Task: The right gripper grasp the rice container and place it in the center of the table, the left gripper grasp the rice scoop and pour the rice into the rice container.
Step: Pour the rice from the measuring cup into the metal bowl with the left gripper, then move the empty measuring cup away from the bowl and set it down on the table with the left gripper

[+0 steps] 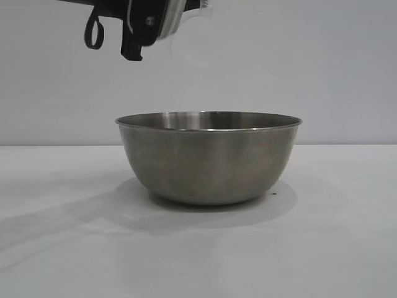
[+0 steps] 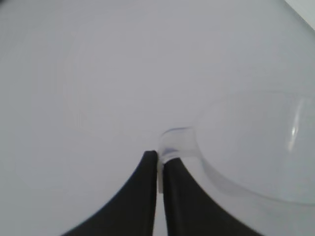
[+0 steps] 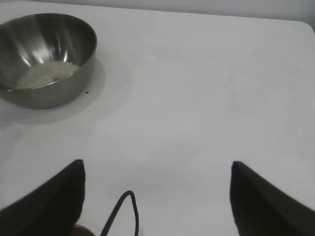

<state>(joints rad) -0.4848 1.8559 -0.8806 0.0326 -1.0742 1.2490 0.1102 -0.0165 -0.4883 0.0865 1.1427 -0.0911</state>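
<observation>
Next, my left gripper sets the rice scoop down and lets go of it on the table (image 1: 81, 184), beside the rice container and opposite the dark speck.
The steel rice container (image 1: 208, 156) stands upright in the middle of the white table (image 1: 56, 248). In the right wrist view the container (image 3: 44, 59) holds a pale layer of rice (image 3: 47, 73). My left gripper (image 1: 139, 34) is high above the container's left rim, shut on the handle of the translucent rice scoop (image 1: 173, 18). In the left wrist view the left gripper (image 2: 161, 160) pinches the handle, and the scoop's body (image 2: 256, 147) looks empty. My right gripper (image 3: 156, 169) is open and empty over bare table, well away from the container.
A loop of black cable (image 1: 93, 31) hangs from the left arm, and another cable (image 3: 123, 211) shows by the right gripper. A small dark speck (image 1: 273, 194) lies on the table beside the container.
</observation>
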